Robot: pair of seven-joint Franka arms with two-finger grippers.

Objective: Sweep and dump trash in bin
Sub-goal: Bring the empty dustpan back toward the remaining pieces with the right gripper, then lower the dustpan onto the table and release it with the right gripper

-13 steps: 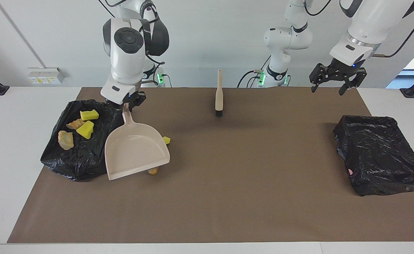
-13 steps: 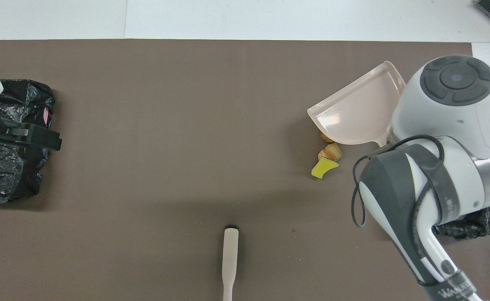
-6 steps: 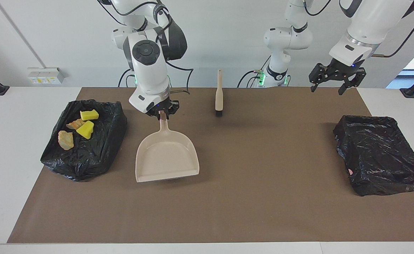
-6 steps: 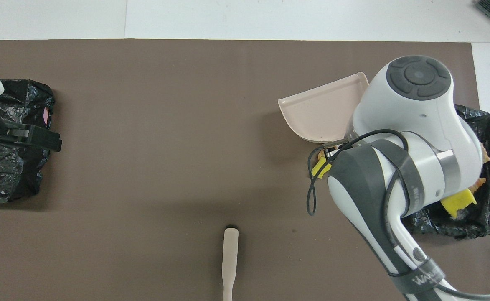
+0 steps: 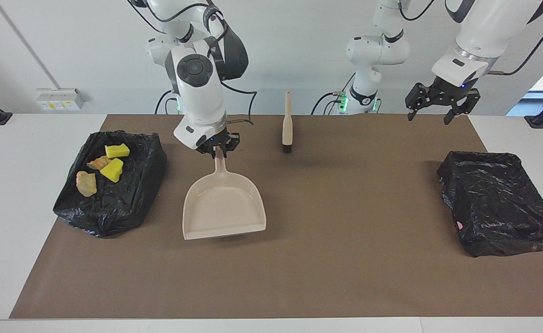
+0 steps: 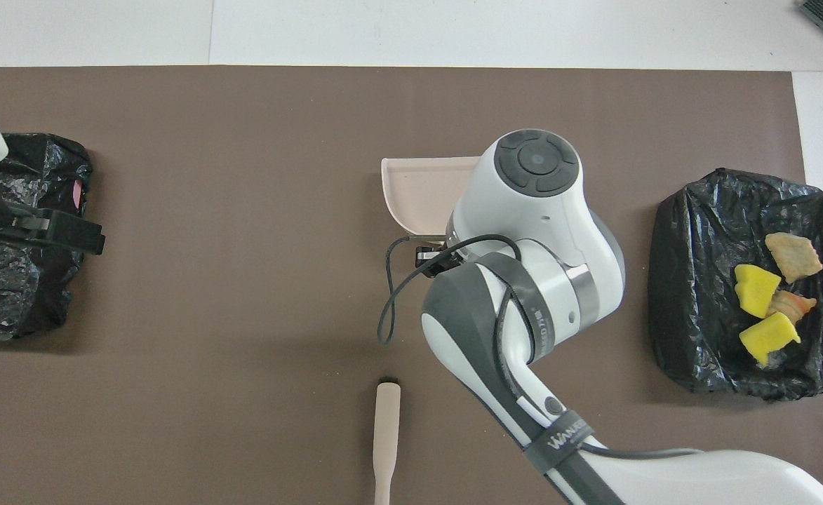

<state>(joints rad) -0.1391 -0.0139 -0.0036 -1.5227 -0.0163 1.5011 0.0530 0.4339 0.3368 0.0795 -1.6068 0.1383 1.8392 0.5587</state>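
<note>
I need to let go of the beige dustpan with my right gripper on the bare brown mat straight point(image 6: 391, 200) beyond the beige brush.
Several pieces of trash point(image 5: 112, 169), yellow foam and brown pastry lumps, lie in the black-lined bin point(image 5: 127, 203) at the right arm's end of the table; they also show as trash point(image 6: 758, 291) in the bin point(image 6: 692, 280) from overhead. My right gripper point(image 5: 216, 154) is shut on the handle of the beige dustpan point(image 5: 222, 208), which hangs low over the mat beside the bin, its pan empty. Overhead, the right arm covers most of the dustpan point(image 6: 415, 188). My left gripper point(image 5: 429, 118) waits open in the air at the left arm's end.
A beige brush point(image 5: 287, 122) lies on the mat near the robots, between the arms, also seen as the brush point(image 6: 386, 435) from overhead. A second black-lined bin point(image 5: 498, 203) sits at the left arm's end. The brown mat point(image 5: 345, 277) covers the table.
The right arm has carried the dustpan away from the bin toward the middle of the table. The loose pieces beside it have gone out of sight. The left arm has not moved.
</note>
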